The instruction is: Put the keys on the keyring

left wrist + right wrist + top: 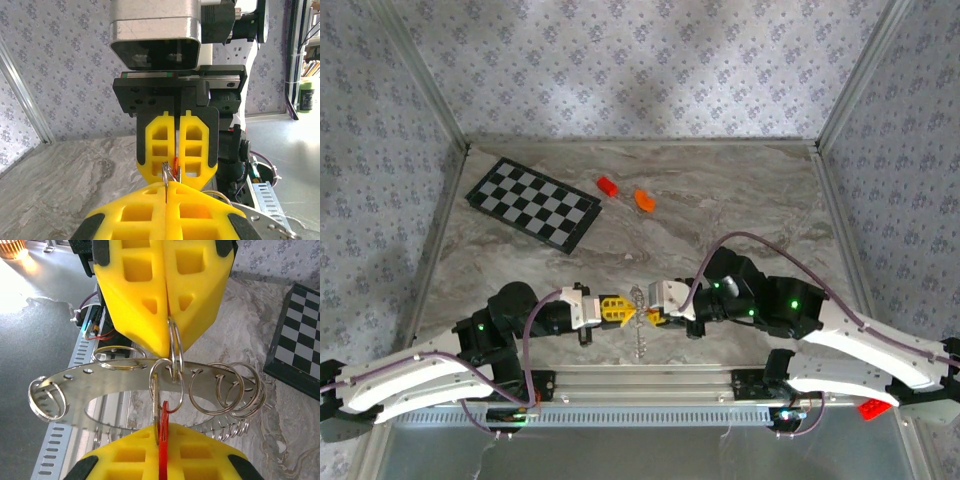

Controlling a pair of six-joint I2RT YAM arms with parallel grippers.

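Next, my right gripper lets go of the key and pinches the ring (152,374) while my left gripper takes a new grip, because the key's red head sits on the split ring.
The keyring (125,375) is a flat silvery band loop pierced with holes and carrying several small split rings. It hangs between the two grippers above the table's near edge, a thin vertical loop (639,330) in the top view. My left gripper (167,335) is shut on one split ring (175,347); the left wrist view shows its jaws (167,187) closed on that ring (167,174). My right gripper (162,432) is shut on the key (163,425), whose red head pokes up between the yellow fingers and touches a split ring. The two grippers (620,312) (652,316) meet tip to tip.
A checkered board (532,203) lies at the back left, with a red brick (608,185) and an orange block (644,200) just right of it. An aluminium rail (650,380) runs along the near edge under the keyring. A red piece (871,408) lies by the right arm's base.
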